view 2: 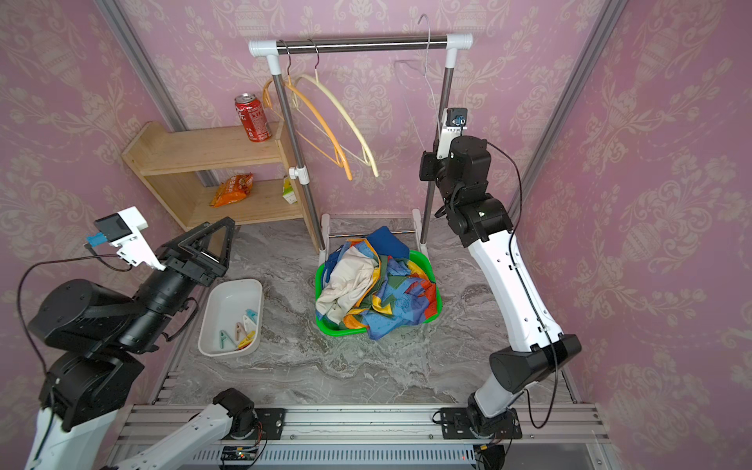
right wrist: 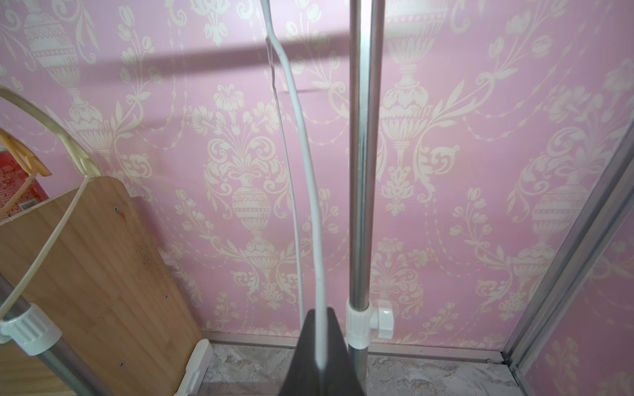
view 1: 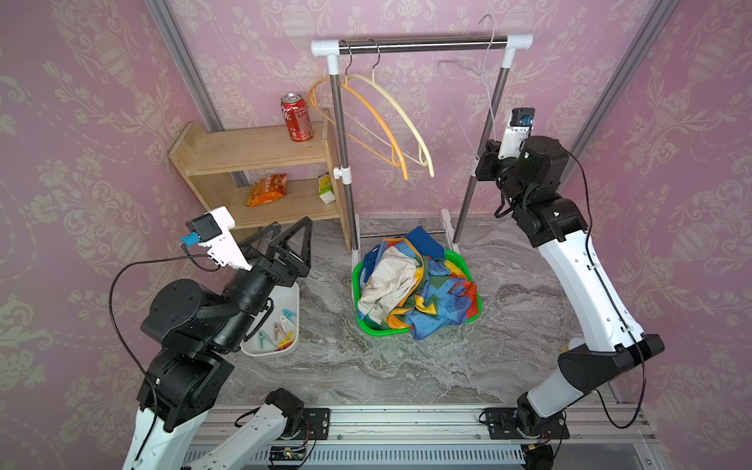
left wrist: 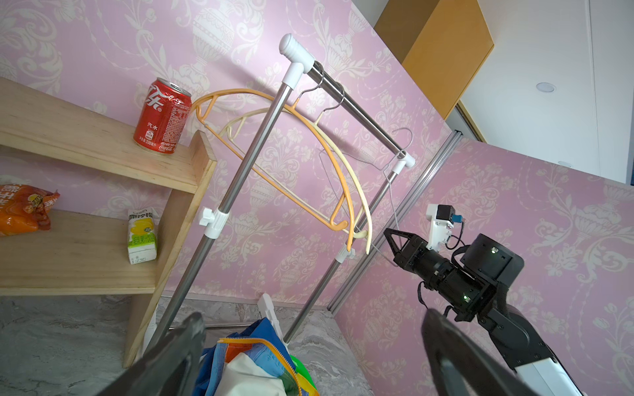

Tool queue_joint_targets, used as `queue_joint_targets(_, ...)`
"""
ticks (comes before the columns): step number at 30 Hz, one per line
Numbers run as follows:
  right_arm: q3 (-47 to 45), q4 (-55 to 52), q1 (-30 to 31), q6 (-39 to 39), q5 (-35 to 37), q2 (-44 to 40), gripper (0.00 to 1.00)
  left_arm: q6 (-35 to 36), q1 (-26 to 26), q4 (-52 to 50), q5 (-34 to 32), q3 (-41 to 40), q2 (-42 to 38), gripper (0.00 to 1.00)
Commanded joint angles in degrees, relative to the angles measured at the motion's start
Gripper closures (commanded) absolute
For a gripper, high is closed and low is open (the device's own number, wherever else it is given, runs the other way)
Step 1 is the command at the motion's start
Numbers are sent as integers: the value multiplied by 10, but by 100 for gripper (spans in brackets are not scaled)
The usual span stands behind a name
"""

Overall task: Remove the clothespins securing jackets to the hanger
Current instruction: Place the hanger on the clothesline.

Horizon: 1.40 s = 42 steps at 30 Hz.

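Next, my right gripper lets go of the thin white wire hanger on the rack's bar (view 1: 470, 42), near the bar's end away from the shelf.
The jackets (view 1: 411, 285) (view 2: 374, 289) lie in a crumpled heap in a green basket (view 1: 459, 260); the rainbow patchwork one with cream lining is on top. Several clothespins (view 1: 280, 329) (view 2: 240, 331) rest in a white tray (view 2: 228, 293). An orange hanger (view 1: 378, 118) and a cream hanger (view 1: 409, 118) hang bare on the rack's rail (view 1: 423, 42). My right gripper (right wrist: 320, 319) (left wrist: 390, 235) is shut on a thin white wire hanger (right wrist: 308, 164) (view 1: 486, 81) beside the rack's right pole. My left gripper (view 1: 291, 226) (left wrist: 312, 322) stands open and holds nothing, above the tray's far end.
A wooden shelf (view 1: 252, 150) at the back left carries a red can (view 1: 296, 118), an orange snack bag (view 1: 266, 189) and a small carton (view 1: 325, 187). The rack's left pole (view 1: 346, 183) stands against the shelf. Pink walls enclose the marble tabletop (view 1: 407, 366).
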Motion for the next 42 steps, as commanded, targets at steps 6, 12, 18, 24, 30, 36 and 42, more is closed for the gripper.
queue_joint_targets(6, 285, -198, -5, 60, -105, 163, 100, -7, 3, 15, -44, -34, -66, 1)
queue_joint_targets(12, 211, -195, 2, 75, -96, 146, 100, 4, 3, -7, -51, -22, -56, 1)
queue_joint_targets(18, 71, -147, 4, 73, -74, 73, 100, 26, 3, -17, -58, -4, -33, 1)
queue_joint_targets(24, 24, -164, 9, 72, -64, 56, 96, 47, 3, -25, -61, 8, -9, 1)
queue_joint_targets(30, -46, -145, 11, 67, -53, -2, 32, 63, 3, -53, -63, 29, 27, 1)
queue_joint_targets(36, -85, -146, 12, 54, -51, -53, 0, 74, 3, -62, -74, 36, 54, 1)
queue_joint_targets(42, -111, -160, 12, 55, -48, -107, 0, 97, 3, -60, -78, 54, 81, 1)
